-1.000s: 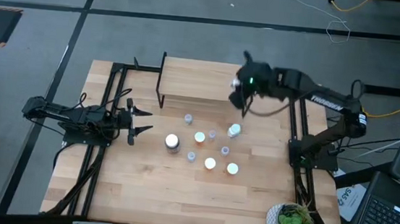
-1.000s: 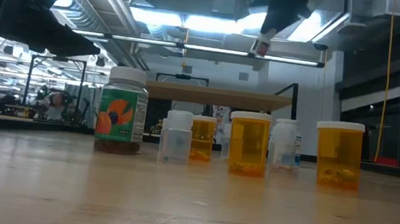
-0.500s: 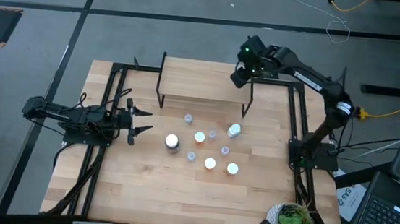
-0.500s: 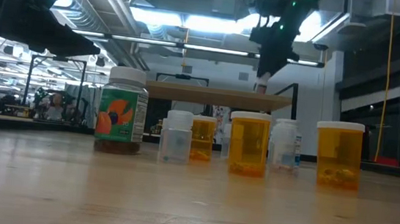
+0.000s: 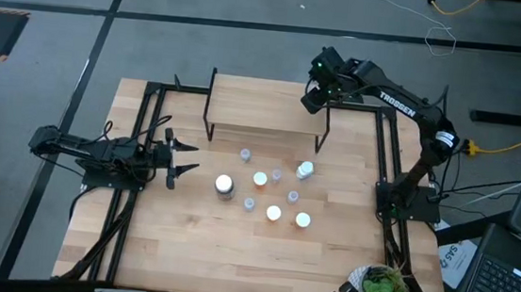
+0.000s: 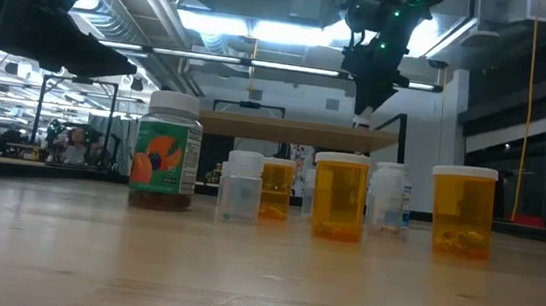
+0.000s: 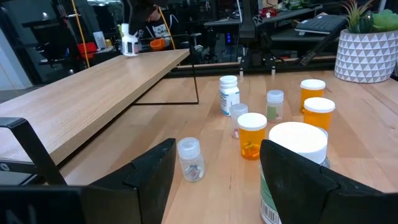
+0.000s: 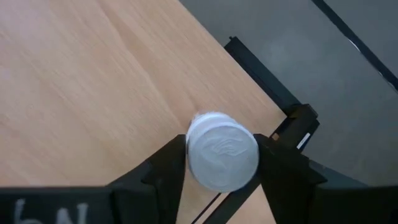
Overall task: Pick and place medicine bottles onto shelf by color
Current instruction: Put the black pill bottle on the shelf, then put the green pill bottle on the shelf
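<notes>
Next, my left gripper should go to the cap of the large white-capped bottle (image 5: 224,182) (image 7: 298,139) with a label and close there.
My right gripper (image 5: 313,100) is over the far right corner of the light wood shelf (image 5: 255,103), shut on a small white bottle (image 8: 222,151). That bottle also shows in the low view (image 6: 364,120) and the left wrist view (image 7: 129,45). My left gripper (image 5: 180,157) is open and empty at the table's left side. On the table in front of the shelf stand a large white-capped bottle with a label (image 5: 225,186), orange bottles (image 5: 260,178), a white bottle (image 5: 305,171) and small clear ones (image 5: 246,153). My right gripper pinches the white bottle between its two fingers (image 8: 166,167), at two opposite sides of its cap end (image 8: 194,155). The fingers come from above, pointing down. The bottle is upright, its base at the shelf top (image 6: 363,127); whether it rests on it, I cannot tell.
A green plant in a white pot (image 5: 382,291) stands at the table's near right corner. The rest of the shelf top (image 5: 246,97) is bare wood. Black frame rails (image 5: 149,127) run along the table's left and right sides.
My right gripper has gone toward the table's far edge and down with the white bottle, from high beside the shelf's right end onto its far right corner. Most of the move came in the first half second; since then it has hardly shifted.
</notes>
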